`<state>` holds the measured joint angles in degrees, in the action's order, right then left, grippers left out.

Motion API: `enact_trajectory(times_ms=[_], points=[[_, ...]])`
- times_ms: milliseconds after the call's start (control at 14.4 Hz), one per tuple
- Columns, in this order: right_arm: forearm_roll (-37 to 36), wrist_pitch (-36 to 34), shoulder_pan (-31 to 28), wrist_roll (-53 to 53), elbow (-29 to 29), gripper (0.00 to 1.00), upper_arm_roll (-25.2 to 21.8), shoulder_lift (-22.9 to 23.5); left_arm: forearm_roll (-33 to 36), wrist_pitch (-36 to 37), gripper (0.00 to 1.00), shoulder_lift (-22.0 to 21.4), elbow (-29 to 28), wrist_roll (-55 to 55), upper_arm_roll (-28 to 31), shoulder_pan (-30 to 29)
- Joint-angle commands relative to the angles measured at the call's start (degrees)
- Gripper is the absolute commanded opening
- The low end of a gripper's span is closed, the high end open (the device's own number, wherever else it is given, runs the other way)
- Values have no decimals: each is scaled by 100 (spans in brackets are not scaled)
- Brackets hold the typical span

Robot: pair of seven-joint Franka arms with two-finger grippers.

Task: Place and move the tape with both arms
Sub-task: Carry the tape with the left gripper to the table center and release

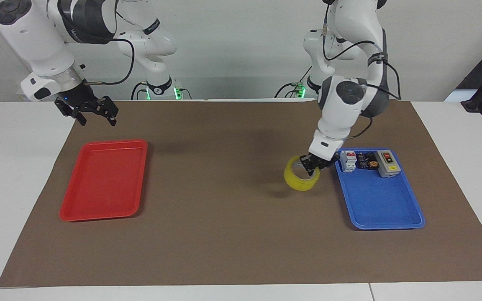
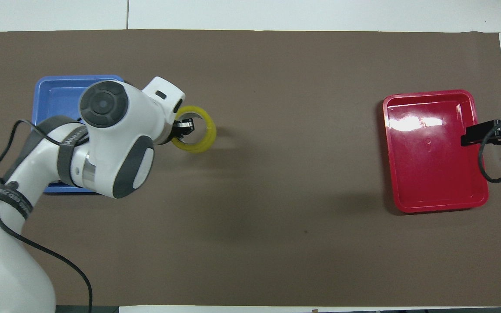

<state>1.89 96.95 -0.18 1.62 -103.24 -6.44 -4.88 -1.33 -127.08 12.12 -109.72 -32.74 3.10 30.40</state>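
Observation:
Next, my left gripper lets go of the yellow tape roll on the brown mat (image 2: 251, 157) between the blue and red trays.
The yellow tape roll (image 1: 301, 179) hangs above the brown mat (image 1: 224, 234), just beside the blue tray (image 1: 385, 211) toward the table's middle. My left gripper (image 1: 313, 165) is shut on the roll's rim, one finger inside the ring. In the overhead view the roll (image 2: 202, 138) shows just past the left gripper (image 2: 184, 128), whose arm covers much of the blue tray (image 2: 57, 89). My right gripper (image 1: 93, 116) is open and empty, raised over the red tray's (image 1: 103, 179) edge at the right arm's end; it also shows in the overhead view (image 2: 472, 134).
A white-and-red switch (image 1: 348, 161), a dark part (image 1: 365, 161) and a grey on/off box (image 1: 385, 163) stand in a row in the blue tray's end nearer the robots. The red tray (image 2: 433, 174) holds nothing.

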Motion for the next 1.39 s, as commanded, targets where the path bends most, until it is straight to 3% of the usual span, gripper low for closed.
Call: enact_trajectory(times_ms=[0, 347, 693, 762, 832, 1040, 1317], points=[[92, 131, -228, 260, -188, 100, 46, -118, 394, -203, 0, 141, -67, -1054, 121, 780], [92, 210, -343, 313, -276, 100, 46, -154, 985, -563, 0, 914, 223, -2534, 121, 1872], [92, 219, -290, 313, -285, 100, 46, -154, 994, -704, 0, 1021, 92, -2562, 112, 1865], [92, 228, -281, 304, -285, 100, 46, -154, 994, -686, 84, 1021, 100, -2553, 129, 1830], [92, 237, -281, 313, -285, 100, 46, -154, 994, -678, 100, 951, 109, -2501, 147, 1742], [118, 202, -28, 278, -215, 100, 116, -84, 994, -407, 100, 347, -4, -2378, 130, 1321], [206, 692, 1288, -633, -109, 100, 143, 328, 933, 261, 100, -586, -409, -1001, 112, 557]])
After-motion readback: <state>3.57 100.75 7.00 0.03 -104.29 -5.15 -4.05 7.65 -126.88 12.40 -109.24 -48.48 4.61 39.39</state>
